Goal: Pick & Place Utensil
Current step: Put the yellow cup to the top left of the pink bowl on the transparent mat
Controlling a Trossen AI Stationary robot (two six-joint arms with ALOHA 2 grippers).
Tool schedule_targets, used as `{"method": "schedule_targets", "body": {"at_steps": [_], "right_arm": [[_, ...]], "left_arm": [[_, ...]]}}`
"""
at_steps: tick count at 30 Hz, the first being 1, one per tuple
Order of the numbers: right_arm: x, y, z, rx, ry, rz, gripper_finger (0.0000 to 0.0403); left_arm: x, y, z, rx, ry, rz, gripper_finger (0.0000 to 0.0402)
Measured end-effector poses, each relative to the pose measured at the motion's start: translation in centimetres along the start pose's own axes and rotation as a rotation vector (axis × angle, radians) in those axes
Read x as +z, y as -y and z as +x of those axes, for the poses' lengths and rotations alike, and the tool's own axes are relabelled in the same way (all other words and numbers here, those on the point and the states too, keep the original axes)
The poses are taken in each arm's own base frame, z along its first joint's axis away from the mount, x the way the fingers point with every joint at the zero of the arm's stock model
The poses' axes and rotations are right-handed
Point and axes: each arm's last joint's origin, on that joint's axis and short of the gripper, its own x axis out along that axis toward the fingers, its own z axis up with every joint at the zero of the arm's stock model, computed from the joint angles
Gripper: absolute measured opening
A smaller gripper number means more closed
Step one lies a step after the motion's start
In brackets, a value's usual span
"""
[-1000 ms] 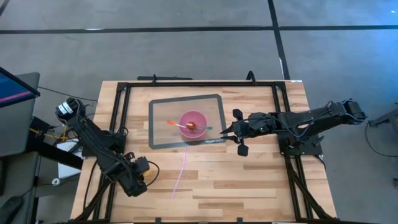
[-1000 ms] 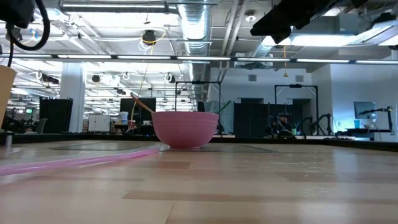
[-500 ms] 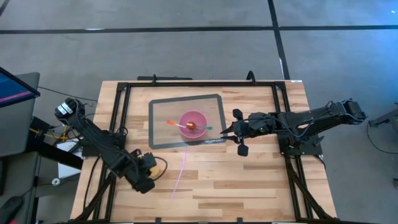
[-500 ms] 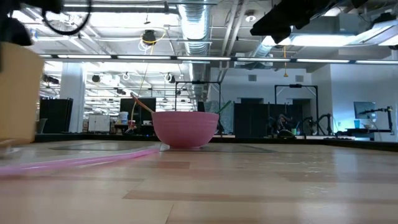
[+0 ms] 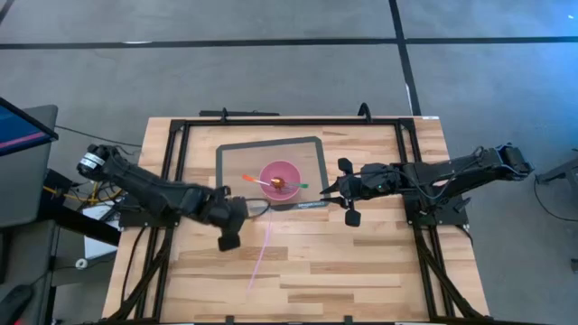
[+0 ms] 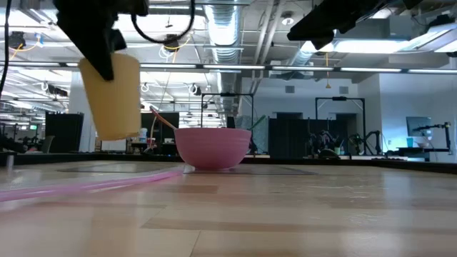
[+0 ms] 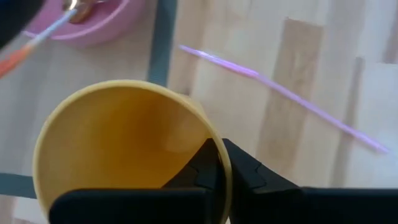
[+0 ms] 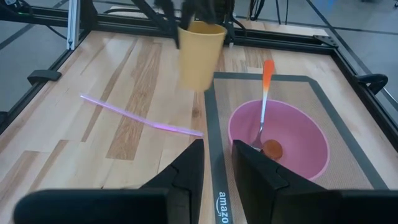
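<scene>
My left gripper needs to set the yellow cup down and let go of it on the grey mat's far corner (image 5: 227,158), on my left gripper's side.
A pink bowl (image 5: 281,181) stands on the grey mat (image 5: 235,158) at the table's middle. A utensil with a white shaft and an orange handle (image 8: 265,93) lies in it, leaning on the rim. My left gripper (image 5: 230,218) is shut on a yellow cup (image 6: 113,96), which hangs above the table just left of the bowl and is also seen in the right wrist view (image 8: 200,53). My right gripper (image 8: 217,171) hovers open at the mat's right edge, holding nothing. My left gripper pinches the cup's wall at the rim (image 7: 219,163), with one finger inside the cup and one outside. The fingers come from above, pointing down. The cup hangs nearly upright, mouth up, clear of the table.
A long pink straw (image 5: 262,255) lies on the bare wood near the mat's front edge. A small orange-brown ball (image 8: 271,148) sits in the bowl. Black frame rails (image 5: 176,181) run along the table's left, right and far sides.
My left gripper has swung from the table's near-left corner toward the right and far edge, up to the bowl. The yellow cup went with it; it stood low at the left and now hangs clear of the table beside the bowl.
</scene>
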Motion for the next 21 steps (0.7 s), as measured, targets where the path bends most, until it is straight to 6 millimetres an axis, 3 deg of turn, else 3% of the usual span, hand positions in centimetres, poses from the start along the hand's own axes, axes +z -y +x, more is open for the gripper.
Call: {"method": "schedule_targets", "body": {"at_steps": [8, 16, 21], "right_arm": [[0.0, 0.0, 0.0, 0.000, 0.000, -0.007, 0.0077], [0.0, 0.0, 0.0, -0.003, -0.001, -0.007, 0.0077], [0.0, 0.0, 0.0, -0.003, -0.001, -0.007, 0.0077]], "left_arm": [[1.0, -3.6, 0.7, 0.080, -0.053, 0.033, 0.0011], [0.4, -7.3, 0.8, 0.209, -0.206, -0.047, 0.0011], [0.6, -9.2, 0.8, 0.325, -0.217, 0.011, 0.0011]]}}
